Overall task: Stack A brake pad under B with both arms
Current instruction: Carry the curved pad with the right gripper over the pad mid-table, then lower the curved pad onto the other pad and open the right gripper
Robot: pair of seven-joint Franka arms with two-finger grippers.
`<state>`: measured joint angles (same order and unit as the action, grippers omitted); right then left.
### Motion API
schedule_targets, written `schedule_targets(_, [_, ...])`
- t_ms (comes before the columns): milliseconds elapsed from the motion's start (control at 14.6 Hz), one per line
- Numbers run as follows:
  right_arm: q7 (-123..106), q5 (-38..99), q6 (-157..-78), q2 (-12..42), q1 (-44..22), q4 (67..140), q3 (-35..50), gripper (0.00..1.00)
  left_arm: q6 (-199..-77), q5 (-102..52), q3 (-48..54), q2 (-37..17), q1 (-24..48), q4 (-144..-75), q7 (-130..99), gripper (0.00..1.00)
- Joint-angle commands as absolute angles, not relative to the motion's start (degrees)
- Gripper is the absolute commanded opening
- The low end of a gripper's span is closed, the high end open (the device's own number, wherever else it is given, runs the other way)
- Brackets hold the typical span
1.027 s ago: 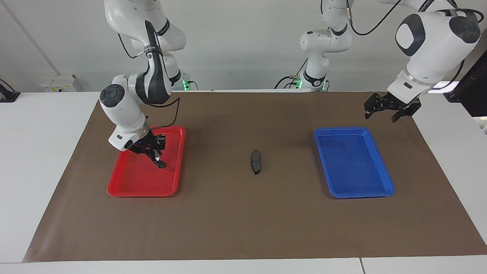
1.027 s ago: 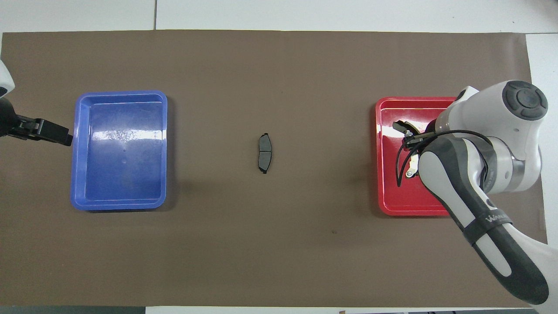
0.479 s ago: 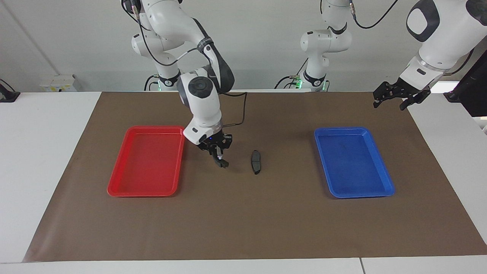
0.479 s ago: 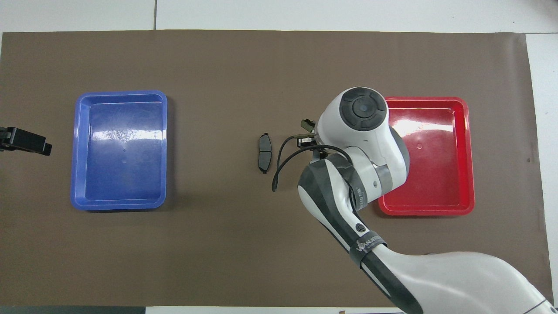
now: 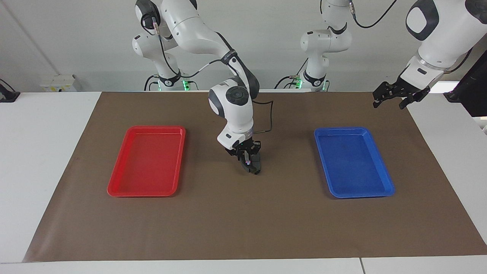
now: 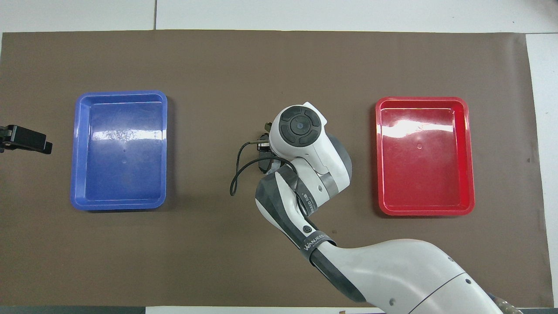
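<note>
Next, my right gripper releases B on top of the A brake pad (image 6: 267, 156), between the blue tray and the red tray.
The A brake pad (image 5: 258, 168), a short dark pad, lies on the brown mat (image 5: 243, 220) midway between the two trays. My right gripper (image 5: 249, 161) hangs just over it, shut on B (image 5: 247, 165), a dark curved shoe with a silver bit. Whether B touches the pad I cannot tell. In the overhead view the right arm's wrist (image 6: 301, 133) and gripper cover both parts only partly. My left gripper (image 5: 389, 103) waits raised and open with nothing in it, over the middle of the mat's edge at the left arm's end, level with the blue tray; one finger (image 6: 27, 139) pokes in at the overhead view's edge.
A red tray (image 5: 114, 188) sits toward the right arm's end and a blue tray (image 5: 386, 186) toward the left arm's end; nothing lies in either. A black cable (image 6: 237, 172) loops off the right wrist over the mat.
The right arm lifted B out of the red tray and carried it across to just over the pad. The left gripper rose slightly and then held still.
</note>
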<state>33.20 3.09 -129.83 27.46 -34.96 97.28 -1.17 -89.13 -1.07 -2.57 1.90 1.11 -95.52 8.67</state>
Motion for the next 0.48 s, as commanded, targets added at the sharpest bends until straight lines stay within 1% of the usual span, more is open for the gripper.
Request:
schedule_targets(0, [33.66, 3.96, -131.48, 28.91, -35.94, 95.54, -1.32, 0.0, -89.91, -0.18, -2.55, 3.25, 1.58, -96.68, 7.56, 0.98])
schedule_targets(411, [34.45, 3.87, -132.36, 29.88, -37.35, 95.54, -1.32, 0.0, -90.88, -0.18, -2.46, 3.25, 1.41, -96.77, 7.47, 0.98])
